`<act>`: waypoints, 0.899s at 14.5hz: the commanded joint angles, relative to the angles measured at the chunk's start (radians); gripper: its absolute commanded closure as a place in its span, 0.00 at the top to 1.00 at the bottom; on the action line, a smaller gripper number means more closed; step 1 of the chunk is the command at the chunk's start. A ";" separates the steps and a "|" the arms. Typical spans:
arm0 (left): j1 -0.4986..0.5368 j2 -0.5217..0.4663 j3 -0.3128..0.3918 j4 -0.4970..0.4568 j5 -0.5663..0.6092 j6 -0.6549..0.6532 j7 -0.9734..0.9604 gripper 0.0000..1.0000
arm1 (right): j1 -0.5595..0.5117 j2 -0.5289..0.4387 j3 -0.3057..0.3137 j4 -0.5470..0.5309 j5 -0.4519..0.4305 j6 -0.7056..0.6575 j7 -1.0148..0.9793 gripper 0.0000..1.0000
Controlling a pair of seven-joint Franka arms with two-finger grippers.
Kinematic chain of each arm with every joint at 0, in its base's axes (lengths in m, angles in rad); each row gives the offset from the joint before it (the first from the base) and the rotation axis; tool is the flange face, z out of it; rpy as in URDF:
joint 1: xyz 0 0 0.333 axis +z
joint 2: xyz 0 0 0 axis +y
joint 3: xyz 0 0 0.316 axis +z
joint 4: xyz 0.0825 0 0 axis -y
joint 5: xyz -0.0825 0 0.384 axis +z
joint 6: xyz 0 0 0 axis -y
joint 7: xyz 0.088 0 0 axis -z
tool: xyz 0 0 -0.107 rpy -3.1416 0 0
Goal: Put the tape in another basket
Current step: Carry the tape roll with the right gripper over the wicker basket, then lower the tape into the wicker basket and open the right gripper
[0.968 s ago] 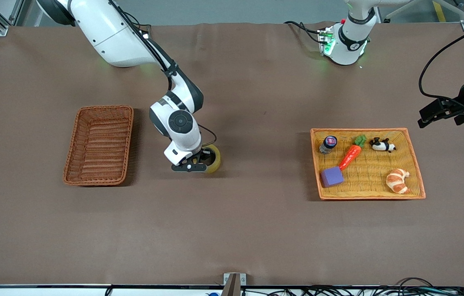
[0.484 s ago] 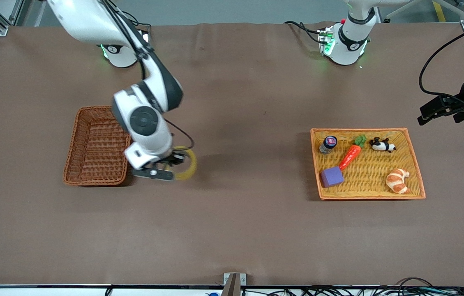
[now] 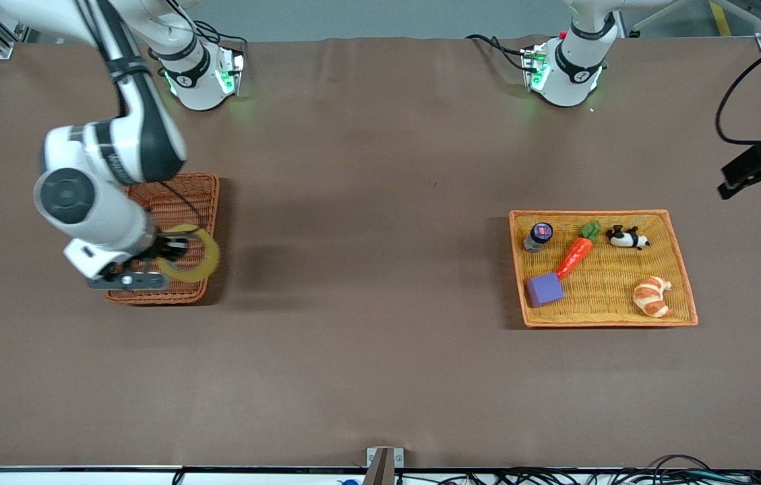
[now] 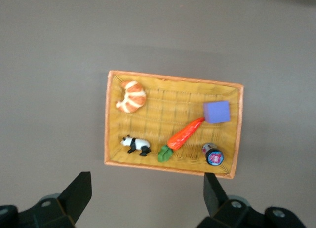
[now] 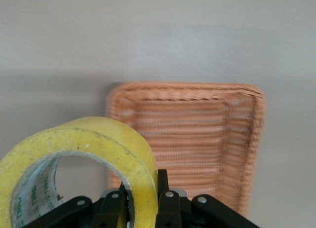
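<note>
Next, my right gripper lets go of the yellowish tape roll on the middle of the reddish-brown wicker basket's bottom (image 3: 171,239) (image 5: 173,179). The tape roll is in the air above the basket's corner.
My right gripper (image 3: 171,252) is shut on the yellowish tape roll (image 3: 193,256), pinching its wall between the fingers, and holds it in the air over the reddish-brown wicker basket (image 3: 181,195), over the half nearest the front camera. In the right wrist view the tape (image 5: 94,154) lies roughly flat in the gripper (image 5: 143,198), with the basket (image 5: 197,139) below. My left gripper (image 4: 148,198) is open and empty, high above the table beside the orange-yellow tray (image 4: 173,85); it shows at the front view's edge (image 3: 757,172).
The shallow orange-yellow tray (image 3: 680,269) at the left arm's end holds a croissant (image 3: 652,297), a purple block (image 3: 544,289), a carrot (image 3: 577,252), a panda figure (image 3: 627,238) and a small jar (image 3: 538,236). Brown cloth covers the table.
My right gripper has carried the tape from the table's middle toward the right arm's end, to over the wicker basket. The left gripper has drifted outward toward the table's edge.
</note>
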 commanded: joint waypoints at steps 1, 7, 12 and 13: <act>0.003 0.003 0.007 0.023 0.017 -0.058 0.010 1.00 | -0.116 -0.107 0.007 -0.210 0.017 0.135 -0.185 0.00; -0.003 0.057 0.002 0.020 -0.094 0.005 0.027 1.00 | -0.178 -0.140 -0.046 -0.517 0.023 0.480 -0.316 0.02; -0.005 0.062 0.002 0.017 -0.082 0.019 0.027 1.00 | -0.156 -0.100 -0.046 -0.535 0.080 0.543 -0.317 0.05; -0.008 0.062 0.001 0.017 -0.079 0.019 0.025 1.00 | -0.153 -0.079 -0.046 -0.535 0.081 0.559 -0.317 0.07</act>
